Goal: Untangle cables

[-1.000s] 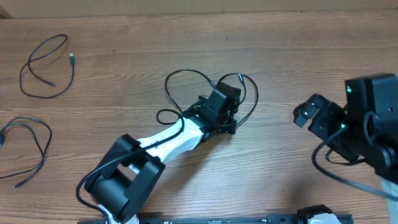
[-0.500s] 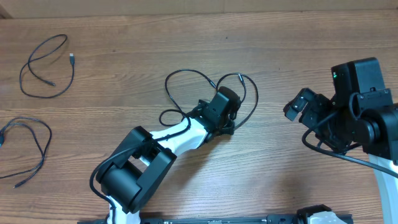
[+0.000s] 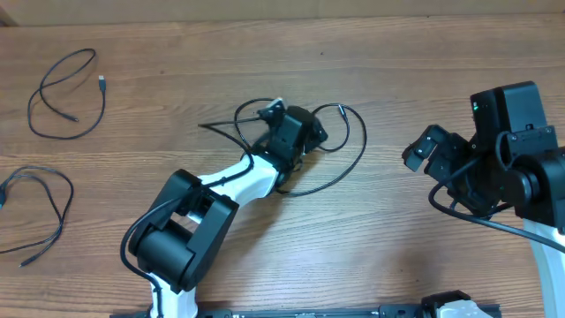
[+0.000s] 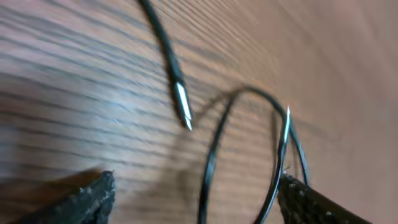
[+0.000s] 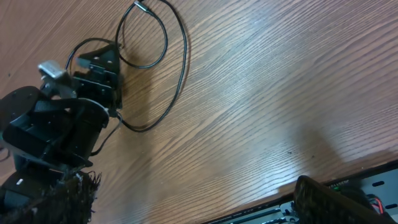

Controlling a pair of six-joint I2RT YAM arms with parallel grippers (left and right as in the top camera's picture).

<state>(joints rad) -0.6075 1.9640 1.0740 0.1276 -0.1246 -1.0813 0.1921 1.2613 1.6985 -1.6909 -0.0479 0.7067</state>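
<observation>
I can see two strands of the cable's loop within my left gripper's fingers, one against a finger, so I should open wider and take a single strand [image 4: 210, 165] before I draw the cable away.
One thin black cable [image 3: 351, 159] lies in loose loops at the table's middle; it also shows in the right wrist view [image 5: 181, 68]. My left gripper [image 3: 275, 125] hangs over its left part, open. In the left wrist view its fingers [image 4: 93, 198] stand wide apart with a cable loop [image 4: 210, 163] between them, one strand running close by the right finger. A bare metal plug tip [image 4: 183, 107] lies just ahead. Two more cables lie apart at the far left [image 3: 66, 93] and left edge [image 3: 40, 208]. My right gripper [image 3: 422, 152] is open and empty, above the table at the right.
The left arm's white link [image 3: 243, 177] and black base [image 3: 177, 238] reach from the front left. The right arm's black body [image 3: 512, 150] fills the right side. A black rail [image 5: 348, 199] runs along the table's front edge.
My left gripper has moved left and away from me, but the middle cable has stayed where it was, the arm's own wire now stretching left. The right arm swung slightly left, then held still.
</observation>
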